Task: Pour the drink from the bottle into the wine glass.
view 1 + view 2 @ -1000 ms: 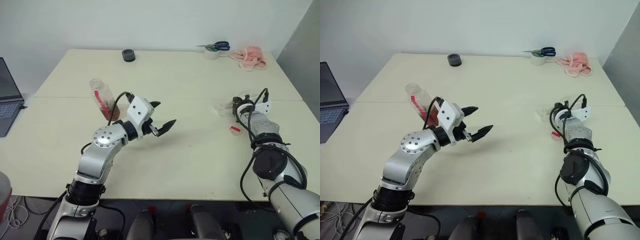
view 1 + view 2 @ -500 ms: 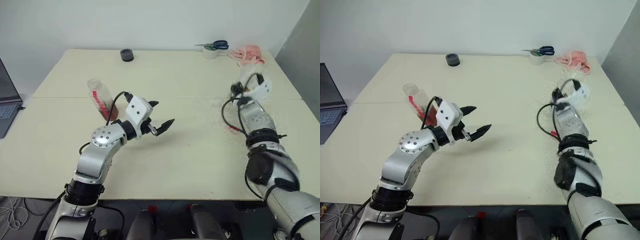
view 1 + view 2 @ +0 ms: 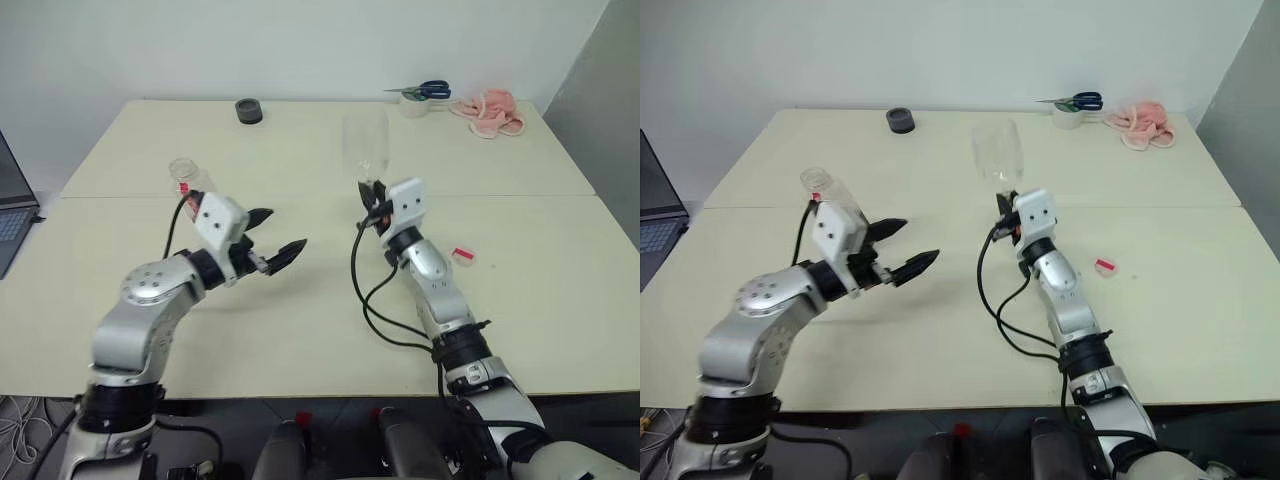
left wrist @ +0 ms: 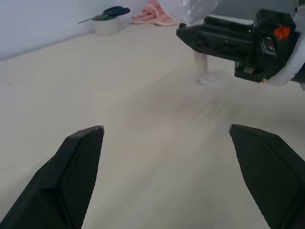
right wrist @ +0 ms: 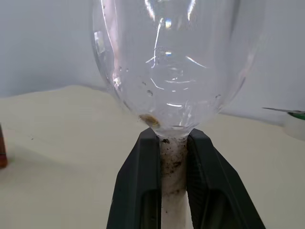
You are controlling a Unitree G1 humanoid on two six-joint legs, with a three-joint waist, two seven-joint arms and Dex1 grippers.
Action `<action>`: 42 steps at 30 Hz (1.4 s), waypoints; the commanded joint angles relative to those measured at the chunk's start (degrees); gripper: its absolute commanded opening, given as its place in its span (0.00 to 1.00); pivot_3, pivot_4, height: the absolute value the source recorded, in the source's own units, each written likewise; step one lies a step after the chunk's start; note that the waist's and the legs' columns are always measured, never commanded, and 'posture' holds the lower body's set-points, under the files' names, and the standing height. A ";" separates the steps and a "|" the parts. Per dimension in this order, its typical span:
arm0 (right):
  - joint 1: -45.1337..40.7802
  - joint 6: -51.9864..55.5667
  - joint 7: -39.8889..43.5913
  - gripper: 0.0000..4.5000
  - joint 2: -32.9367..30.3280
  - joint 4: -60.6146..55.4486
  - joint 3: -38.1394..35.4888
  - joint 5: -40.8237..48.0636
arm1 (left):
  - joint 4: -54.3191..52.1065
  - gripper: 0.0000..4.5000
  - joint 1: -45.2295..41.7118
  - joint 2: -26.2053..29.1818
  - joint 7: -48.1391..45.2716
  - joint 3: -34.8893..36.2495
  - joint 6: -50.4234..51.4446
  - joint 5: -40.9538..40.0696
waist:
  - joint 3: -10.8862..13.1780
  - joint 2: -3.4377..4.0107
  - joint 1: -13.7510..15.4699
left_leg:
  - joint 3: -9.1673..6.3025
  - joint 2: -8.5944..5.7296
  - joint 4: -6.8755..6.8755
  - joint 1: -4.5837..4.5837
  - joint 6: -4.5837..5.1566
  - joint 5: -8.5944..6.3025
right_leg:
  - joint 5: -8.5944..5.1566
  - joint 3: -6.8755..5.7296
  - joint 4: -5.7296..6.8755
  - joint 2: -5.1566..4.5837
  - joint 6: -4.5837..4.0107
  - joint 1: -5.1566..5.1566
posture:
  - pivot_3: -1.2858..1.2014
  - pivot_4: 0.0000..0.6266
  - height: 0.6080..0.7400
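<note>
My right gripper is going to set the wine glass down on the bare table [image 3: 346, 263] between the bottle and the red cap.
My right gripper [image 3: 371, 194] is shut on the stem of the wine glass [image 3: 365, 144], holding it upright over the middle of the table. The right wrist view shows both fingers [image 5: 143, 181] clamped on the stem just under the empty bowl [image 5: 167, 62]. My left gripper [image 3: 286, 228] is open and empty, left of the glass, fingertips toward it. The glass stem [image 4: 202, 67] reaches down near the tabletop; I cannot tell if the foot rests there. The bottle [image 3: 187, 177] stands uncapped behind my left wrist, its lower part and the drink hidden.
A small red cap [image 3: 462, 255] lies on the table right of my right arm. Along the far edge are a black round object [image 3: 247, 110], scissors on a tape roll [image 3: 421, 96] and a pink cloth [image 3: 487, 108]. A laptop [image 3: 6, 215] lies at the left edge.
My right arm swung from the table's right side to the middle, carrying the glass and turning it upright. The left gripper drifted left, still open.
</note>
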 commanded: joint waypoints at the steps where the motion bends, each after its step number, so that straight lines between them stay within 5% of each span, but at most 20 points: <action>1: 0.87 -4.31 1.09 0.08 2.57 1.02 2.59 -1.46 | -2.77 1.00 2.94 2.02 0.32 4.13 0.97 -1.53 | 0.00 0.00 -0.09 | 0.00 0.02 0.00 0.02 0.00 0.00 | 0.01 0.01 0.00 0.02 -0.02 0.00 | 0.52 0.24 1.00; 13: -6.83 -6.37 -1.28 0.08 7.20 16.60 0.96 -2.84 | -5.95 1.00 1.38 0.27 4.31 2.10 2.66 -2.72 | -0.04 -0.08 -0.04 | -0.09 0.07 0.01 0.04 -0.04 0.12 | 0.08 -0.02 0.00 0.16 -0.13 0.04 | 0.52 0.24 1.00; 26: 2.36 0.15 1.23 0.08 1.16 10.12 0.71 -3.46 | -2.21 1.00 -2.03 0.22 4.42 0.36 1.48 -1.13 | -0.08 -0.14 0.51 | -0.25 0.03 -0.02 0.81 -0.03 0.11 | 0.03 -0.14 -0.11 0.16 -0.07 0.87 | 0.52 0.24 1.00; 41: -0.74 11.04 4.90 0.07 1.39 9.36 0.53 -1.47 | 0.36 1.00 -3.57 0.46 4.36 0.03 0.17 0.24 | -0.11 -0.20 0.68 | -0.20 0.10 -0.05 0.89 -0.03 0.11 | 0.04 -0.09 -0.09 0.21 -0.10 0.87 | 0.52 0.24 1.00; 42: -0.97 11.38 4.98 0.15 1.31 9.39 0.39 -1.50 | 0.52 1.00 -3.63 0.39 4.40 0.00 0.05 0.34 | -0.13 -0.22 0.68 | -0.20 0.10 -0.05 0.89 -0.03 0.11 | 0.04 -0.09 -0.09 0.21 -0.10 0.87 | 0.52 0.24 1.00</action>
